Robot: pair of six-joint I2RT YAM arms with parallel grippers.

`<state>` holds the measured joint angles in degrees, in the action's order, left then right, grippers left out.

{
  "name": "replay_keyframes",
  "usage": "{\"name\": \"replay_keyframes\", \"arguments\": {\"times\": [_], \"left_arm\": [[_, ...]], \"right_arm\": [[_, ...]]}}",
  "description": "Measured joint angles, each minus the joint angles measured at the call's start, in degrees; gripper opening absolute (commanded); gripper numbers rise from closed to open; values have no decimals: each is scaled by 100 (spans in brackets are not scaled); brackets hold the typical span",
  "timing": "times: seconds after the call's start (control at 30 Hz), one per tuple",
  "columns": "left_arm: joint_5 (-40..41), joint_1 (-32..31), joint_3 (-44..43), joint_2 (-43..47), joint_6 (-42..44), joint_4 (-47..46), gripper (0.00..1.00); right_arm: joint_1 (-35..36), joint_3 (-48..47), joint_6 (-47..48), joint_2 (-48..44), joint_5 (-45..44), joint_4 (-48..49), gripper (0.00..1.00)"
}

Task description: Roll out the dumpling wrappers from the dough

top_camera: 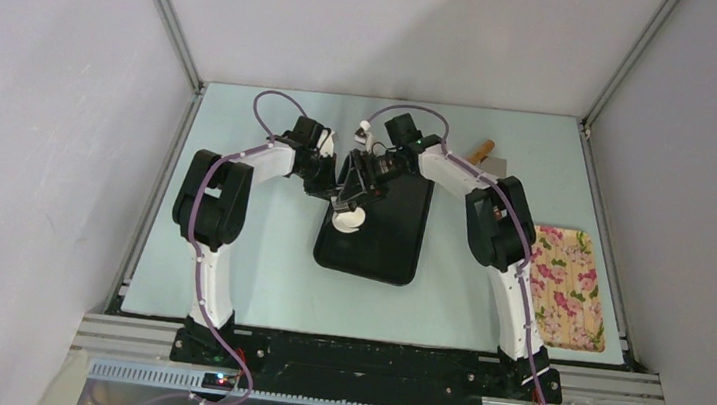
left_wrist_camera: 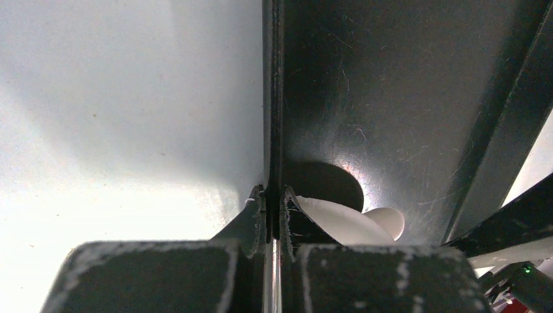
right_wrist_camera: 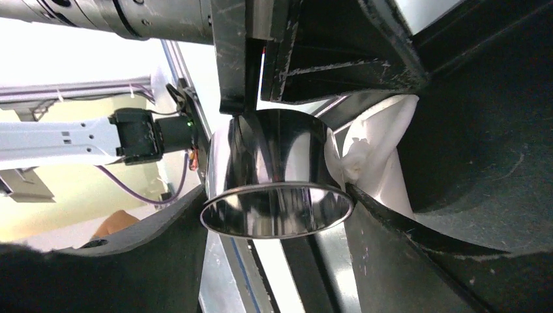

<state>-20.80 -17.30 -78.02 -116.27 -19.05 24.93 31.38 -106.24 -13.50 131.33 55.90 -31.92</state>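
My right gripper is going to let go of the steel cup in the black tray (top_camera: 401,224), between the dough and the side of the floral board.
The dough (top_camera: 351,220) is a flattened white lump on the near left part of the black tray (top_camera: 385,246). In the left wrist view, my left gripper (left_wrist_camera: 274,195) is shut on the tray's left rim (left_wrist_camera: 274,98), with the dough (left_wrist_camera: 345,222) just to the right of its fingers. My right gripper (right_wrist_camera: 277,195) is shut on a round steel cup (right_wrist_camera: 277,169), whose open mouth faces the camera. The dough (right_wrist_camera: 378,143) lies against the cup's right side. In the top view both grippers, left (top_camera: 328,187) and right (top_camera: 353,194), meet over the middle of the tray's left rim.
A wooden-handled tool (top_camera: 481,153) lies at the back right of the pale green table (top_camera: 259,252). A floral-patterned board (top_camera: 569,285) sits along the right edge. Grey walls enclose the table on three sides.
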Motion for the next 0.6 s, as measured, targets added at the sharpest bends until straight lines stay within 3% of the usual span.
{"name": "replay_keyframes", "arguments": {"times": [0.6], "left_arm": [[0,0,0,0,0,-2,0]], "right_arm": [[595,-31,1397,-103,-601,-876,0]]}}
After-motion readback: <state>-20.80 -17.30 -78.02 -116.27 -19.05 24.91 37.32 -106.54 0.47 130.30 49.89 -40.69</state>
